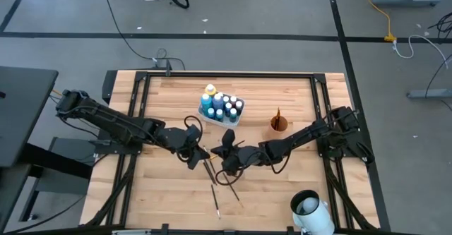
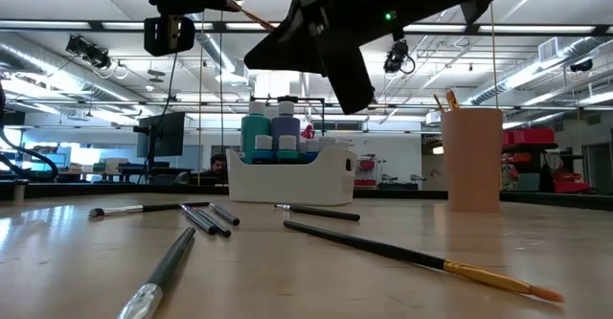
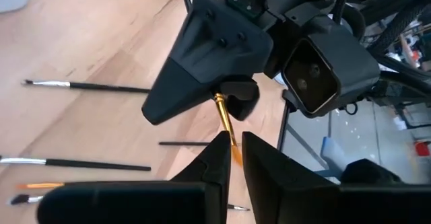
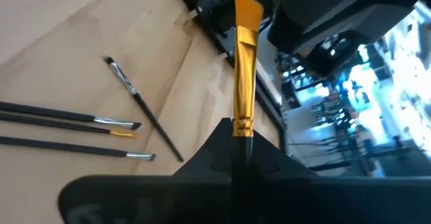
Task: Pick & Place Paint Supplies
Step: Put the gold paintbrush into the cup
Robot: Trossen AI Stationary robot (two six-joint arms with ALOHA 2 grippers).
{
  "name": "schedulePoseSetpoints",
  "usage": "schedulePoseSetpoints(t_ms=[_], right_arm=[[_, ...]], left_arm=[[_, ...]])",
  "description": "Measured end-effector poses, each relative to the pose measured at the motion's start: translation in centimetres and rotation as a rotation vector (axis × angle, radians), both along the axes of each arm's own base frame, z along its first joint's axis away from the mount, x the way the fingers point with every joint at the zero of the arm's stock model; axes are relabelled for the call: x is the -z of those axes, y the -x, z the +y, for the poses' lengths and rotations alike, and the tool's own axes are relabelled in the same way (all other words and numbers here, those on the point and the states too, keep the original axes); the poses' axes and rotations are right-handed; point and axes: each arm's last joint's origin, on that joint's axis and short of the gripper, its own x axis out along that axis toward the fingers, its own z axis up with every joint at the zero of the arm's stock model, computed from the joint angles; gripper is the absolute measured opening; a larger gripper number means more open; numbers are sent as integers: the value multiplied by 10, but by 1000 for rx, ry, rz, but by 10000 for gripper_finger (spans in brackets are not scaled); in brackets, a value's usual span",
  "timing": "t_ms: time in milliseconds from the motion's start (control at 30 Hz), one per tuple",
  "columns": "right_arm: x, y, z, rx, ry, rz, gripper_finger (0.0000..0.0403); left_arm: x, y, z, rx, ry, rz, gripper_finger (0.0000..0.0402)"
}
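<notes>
Next, I release the orange-bristled paintbrush with my right gripper inside the orange-brown cup (image 1: 280, 121), beside the standing brush.
A paintbrush (image 4: 244, 76) with a gold ferrule and orange bristles is held in the air between both grippers above the middle of the table. My right gripper (image 4: 242, 126) is shut on it, and my left gripper (image 3: 234, 138) is near its bristle end, not touching it. The two grippers sit tip to tip in the high view, left (image 1: 203, 152) and right (image 1: 226, 150). Several dark-handled brushes (image 2: 206, 218) lie flat on the wood below. The paint bottles (image 1: 221, 104) stand in the white tray (image 2: 292, 180). The orange bristle tip (image 3: 236, 153) is free, just beyond my left gripper's two fingertips, which stand very close together. The brush runs along the fingers and away toward the right gripper, lifted clear of the table. My right gripper pinches the brush just behind the gold ferrule (image 4: 243, 123). The ferrule and bristles stick out past the fingertips toward the left gripper. The dark handle is hidden behind the fingers.
The orange-brown cup (image 1: 279, 123) with a brush in it stands right of the tray, and shows as a tall cup (image 2: 472, 156) in the low view. More brushes (image 1: 215, 189) lie toward the near edge. A white cylinder (image 1: 311, 210) sits at the near right corner.
</notes>
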Motion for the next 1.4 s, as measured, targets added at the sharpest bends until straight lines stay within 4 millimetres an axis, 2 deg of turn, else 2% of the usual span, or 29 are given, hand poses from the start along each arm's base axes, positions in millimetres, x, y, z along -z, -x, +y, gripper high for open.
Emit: schedulePoseSetpoints(t_ms=[167,400,567,733,833,967,1067,1267,1400], right_arm=[[1,6,7,25,-78,41,1],[-18,26,7,52,-133,131,0],[-51,47,0,94,-181,126,0],[-89,69,-7,162,-268,13,0],[-97,88,-7,226,-299,-50,0],[-83,117,-6,361,-257,-141,0],[-71,134,-12,383,-306,-254,0],[-44,156,-45,385,-386,-499,0],[-23,169,-66,265,-414,-576,0]], left_arm=[[0,0,0,6,-33,-6,45],[0,0,1,20,-86,-15,45],[0,0,1,29,-105,-18,45],[0,0,1,19,-142,-23,45],[0,0,2,8,-153,-24,45],[0,0,2,30,-202,-31,45],[-1,0,2,45,-228,-40,45],[-1,-1,3,11,-253,-47,45],[-1,0,2,7,-257,-48,45]])
